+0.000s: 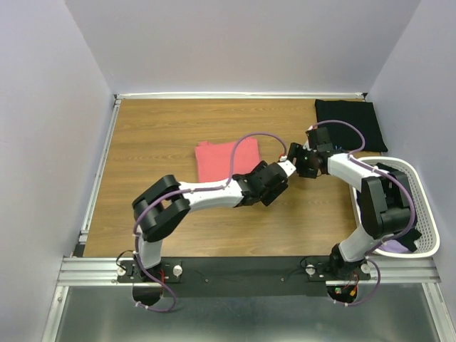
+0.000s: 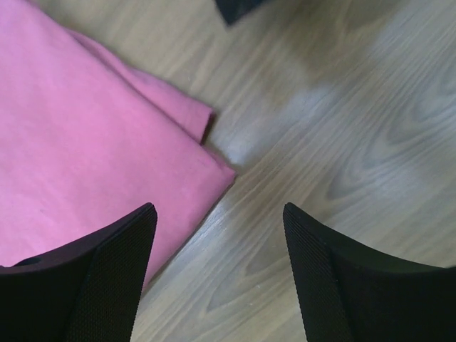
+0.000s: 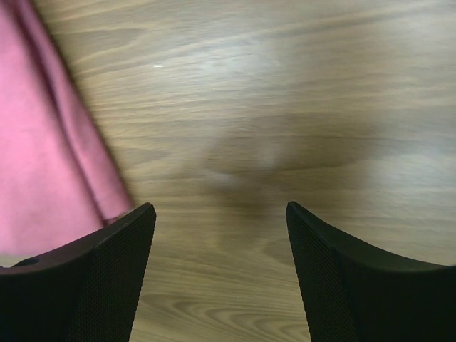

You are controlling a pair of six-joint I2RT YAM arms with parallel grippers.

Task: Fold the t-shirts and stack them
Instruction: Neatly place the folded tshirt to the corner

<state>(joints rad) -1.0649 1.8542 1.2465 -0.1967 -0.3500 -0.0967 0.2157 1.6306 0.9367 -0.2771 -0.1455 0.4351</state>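
Observation:
The coral-pink t-shirt should move toward the black t-shirt. So my right gripper will grab the coral-pink t-shirt's edge (image 1: 257, 149) (image 3: 82, 125) facing the white basket.
A coral-pink t-shirt (image 1: 219, 160) lies folded on the middle of the wooden table (image 1: 157, 135). A black t-shirt (image 1: 350, 124) lies folded at the back right corner. Both grippers meet just right of the pink shirt. My left gripper (image 1: 286, 168) hovers over the shirt's right corner (image 2: 85, 142), open (image 2: 219, 214), with bare wood between its fingers. My right gripper (image 1: 298, 161) faces it, also open (image 3: 219, 214) over bare wood. In the right wrist view the pink shirt's edge (image 3: 43, 157) shows at the left. Neither gripper holds anything.
A white slatted basket (image 1: 425, 206) stands at the right edge with a bit of lilac cloth (image 1: 396, 246) in it, partly hidden by the right arm. A dark part (image 2: 239, 7) shows at the top of the left wrist view. Walls enclose the table.

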